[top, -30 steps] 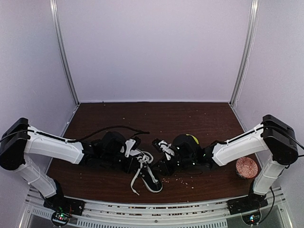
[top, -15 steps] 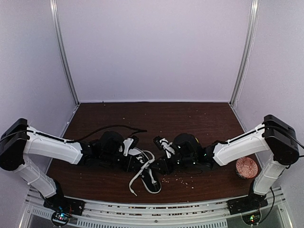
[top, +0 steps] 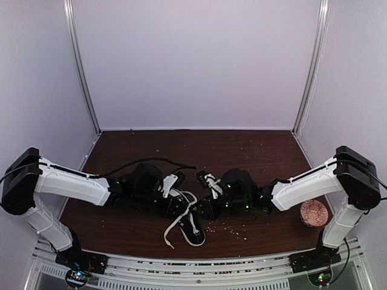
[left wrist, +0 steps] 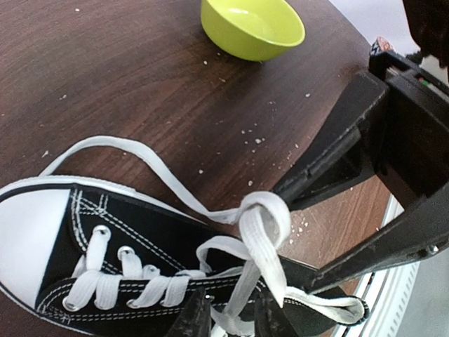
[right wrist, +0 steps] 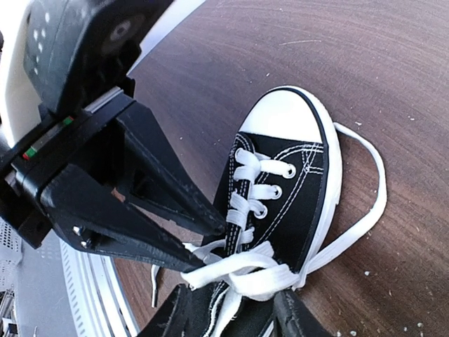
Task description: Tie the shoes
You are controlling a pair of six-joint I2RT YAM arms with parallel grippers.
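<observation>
My left gripper needs to grip the strand of lace [left wrist: 242,291] below the white loop standing loose above the sneaker and pull it away from the sneaker.
The black sneaker [top: 193,228] with white toe cap lies near the table's front, between both grippers. In the left wrist view the sneaker [left wrist: 140,239] has a white lace loop [left wrist: 263,214] lying by the tips of my right gripper [left wrist: 291,239], which is partly open. My left gripper [left wrist: 235,319] stands narrowly open over the shoe's eyelets, with a lace strand running between its fingers. In the right wrist view my right gripper [right wrist: 231,319] straddles the crossed laces [right wrist: 280,270] over the sneaker [right wrist: 295,175]. My left gripper [right wrist: 214,246] points in from the left. From above, the left gripper [top: 177,202] and right gripper [top: 202,208] nearly meet.
A lime green bowl [left wrist: 252,28] sits on the brown table beyond the shoe. A patterned small bowl [top: 314,212] stands by the right arm's base. A loose lace end [top: 171,234] trails toward the front edge. Crumbs [top: 230,228] are scattered on the table.
The shoe has slid a little to the left and turned. My left gripper has moved right, closer to the right gripper. The lace now trails further left at the front.
</observation>
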